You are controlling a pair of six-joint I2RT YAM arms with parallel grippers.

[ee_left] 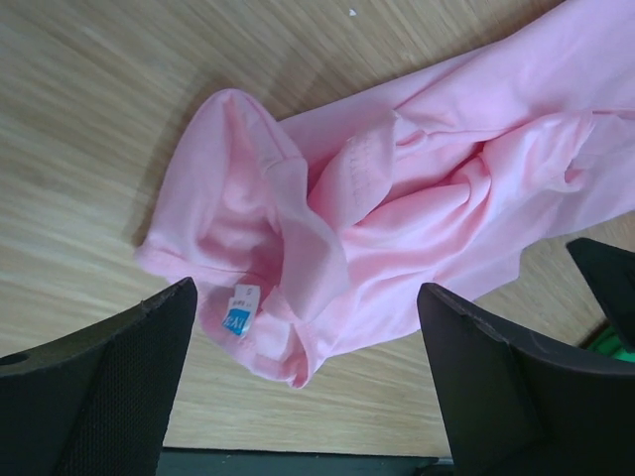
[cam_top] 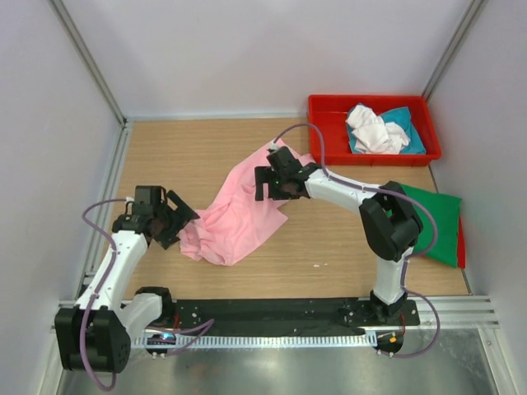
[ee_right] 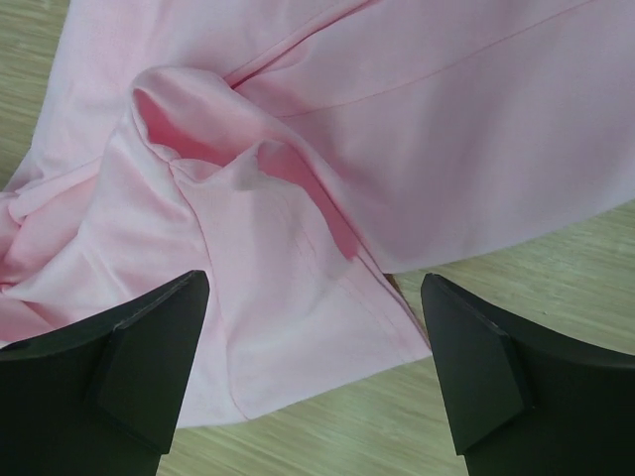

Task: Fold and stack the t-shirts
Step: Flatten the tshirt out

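Note:
The light pink t-shirt has a raised fold point(cam_top: 198, 222) point(ee_left: 314, 241) beside the collar with the blue label. Next, I close my left gripper on that fold.
The light pink t-shirt point(cam_top: 239, 216) lies crumpled in the middle of the wooden table, running from far right to near left. My left gripper point(cam_top: 174, 220) is open and empty just left of its near end, where the collar with a blue label point(ee_left: 236, 319) shows between the fingers. My right gripper point(cam_top: 278, 183) is open and empty over the shirt's far part; a folded hem point(ee_right: 298, 297) lies below the fingers. A dark green t-shirt point(cam_top: 438, 222) lies flat at the right edge. White point(cam_top: 375, 132) and teal point(cam_top: 412, 136) t-shirts sit bunched in the red tray.
The red plastic tray point(cam_top: 329, 111) stands at the far right corner. Another red piece point(cam_top: 461, 245) shows under the green shirt. Metal frame rails run along the left edge point(cam_top: 111, 189) and the black mounting bar point(cam_top: 272, 313) lies at the near edge.

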